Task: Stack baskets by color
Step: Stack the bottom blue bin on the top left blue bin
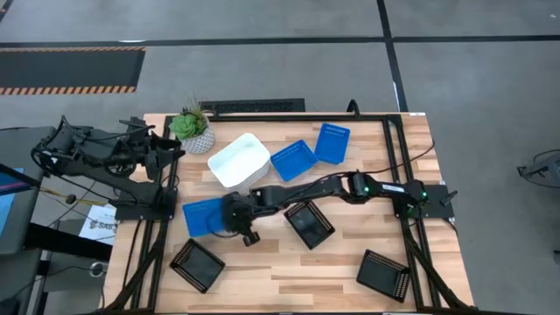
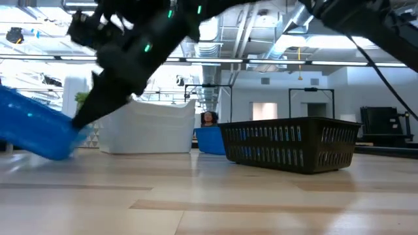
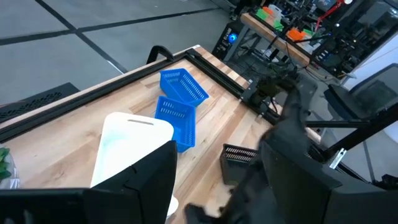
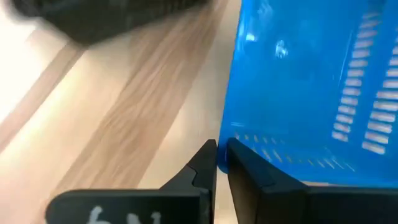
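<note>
I can see the blue basket tilt as my right gripper pinches it by its corner, so I will set it flat and take the middle of its side (image 4: 236,68).
My right gripper (image 1: 230,219) reaches across the table to a blue basket (image 1: 201,215) at the left middle and is shut on its wall. That basket (image 2: 32,130) looks tilted in the low view. Two more blue baskets (image 1: 293,160) (image 1: 332,143) lie at the far middle. Beside them sits a white basket (image 1: 238,160). Three black baskets lie apart on their bases: one mid-table (image 1: 309,223), one near left (image 1: 197,264), one near right (image 1: 383,274). My left gripper (image 1: 171,149) waits open, raised over the table's far left corner. My right gripper pinches the blue basket's side wall (image 4: 225,134), the one toward the table's near edge, at its top rim. One finger (image 4: 249,171) is inside the basket and the other (image 4: 202,168) is outside. The fingers slant down from the table's right. Whether the tilted basket's lower edge (image 2: 55,155) is clear of the table I cannot tell.
A potted green plant (image 1: 191,129) stands at the far left corner, next to the white basket. A black frame rail (image 1: 394,157) runs along the table's right side. Bare wood (image 1: 289,271) lies between the two near black baskets.
</note>
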`<state>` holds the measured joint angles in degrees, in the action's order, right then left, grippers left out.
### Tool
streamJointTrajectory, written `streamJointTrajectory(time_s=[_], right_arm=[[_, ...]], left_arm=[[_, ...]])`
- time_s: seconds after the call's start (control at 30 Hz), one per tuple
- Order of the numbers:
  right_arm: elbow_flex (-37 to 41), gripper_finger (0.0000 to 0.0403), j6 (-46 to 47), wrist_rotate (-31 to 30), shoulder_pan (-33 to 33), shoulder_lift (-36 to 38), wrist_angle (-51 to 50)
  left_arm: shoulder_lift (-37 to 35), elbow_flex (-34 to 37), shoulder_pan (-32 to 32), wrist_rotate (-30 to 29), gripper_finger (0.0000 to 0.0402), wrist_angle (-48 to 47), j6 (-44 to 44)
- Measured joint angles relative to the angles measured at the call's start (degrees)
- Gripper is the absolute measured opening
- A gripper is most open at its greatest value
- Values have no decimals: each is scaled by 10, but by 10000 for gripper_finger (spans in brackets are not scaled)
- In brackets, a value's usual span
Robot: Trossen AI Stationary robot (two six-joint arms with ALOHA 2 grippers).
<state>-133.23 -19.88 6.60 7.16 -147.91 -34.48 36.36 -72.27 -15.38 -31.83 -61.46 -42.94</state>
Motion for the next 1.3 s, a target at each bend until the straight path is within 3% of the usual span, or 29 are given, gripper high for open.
streamJointTrajectory(time_s=[0.17,0.4,0.83,1.13,1.3], right_arm=[[0,53,4,-43,22,40,-81],[1,69,1,-68,31,49,-63],[0,215,48,-70,49,44,60],[1,204,59,-69,60,-1,94],[2,195,68,-69,50,-17,62]], left_arm=[[0,0,0,0,224,0,-3],[0,0,0,0,224,0,-5],[0,0,0,0,224,0,-11],[0,0,0,0,224,0,-14],[0,0,0,0,224,0,-14]])
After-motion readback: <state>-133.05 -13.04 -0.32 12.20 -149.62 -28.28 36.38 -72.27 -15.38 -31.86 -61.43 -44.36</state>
